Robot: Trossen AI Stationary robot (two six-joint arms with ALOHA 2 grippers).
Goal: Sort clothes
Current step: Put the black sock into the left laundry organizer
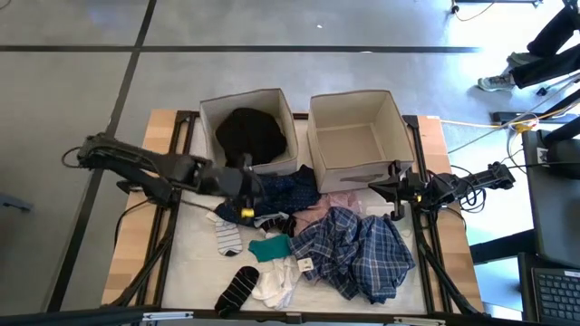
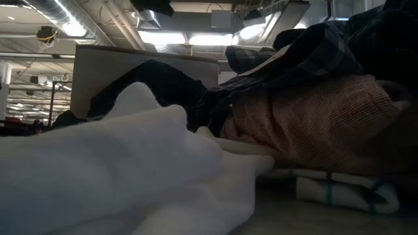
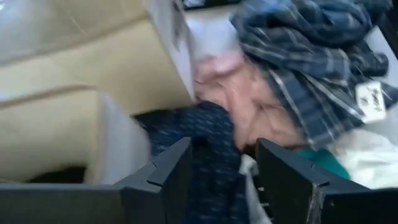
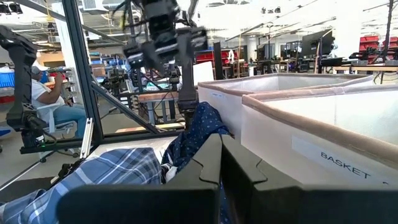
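Note:
The dark striped sock lies between the teal item and the dusty-pink piece, and I should close my left gripper on the fold [image 1: 278, 224] [image 3: 262, 194] of that sock.
My left gripper [image 1: 256, 186] is open over the navy garment [image 1: 286, 192], at the front right corner of the left beige box [image 1: 207, 116]. In the left wrist view the navy cloth [image 3: 205, 149] lies beyond its open fingers [image 3: 224, 180]. A black garment [image 1: 249, 136] lies inside the left box. A dusty-pink piece [image 1: 333, 205], a blue-plaid shirt [image 1: 360, 249], a striped sock [image 1: 227, 237], a teal item [image 1: 269, 247] and white pieces [image 1: 276, 281] lie on the table. My right gripper [image 1: 379, 188] is shut and empty at the right, by the right beige box [image 1: 317, 145]. My left gripper comes at the black striped sock beside the navy garment from above. I cannot tell whether the fingers touch the cloth.
The right box is beige inside, with nothing showing in it. A dark striped sock [image 1: 237, 288] lies near the table's near edge. A seated person [image 4: 46, 93] shows beyond the table's left side. In the low view, white cloth [image 2: 98, 170] fills the foreground.

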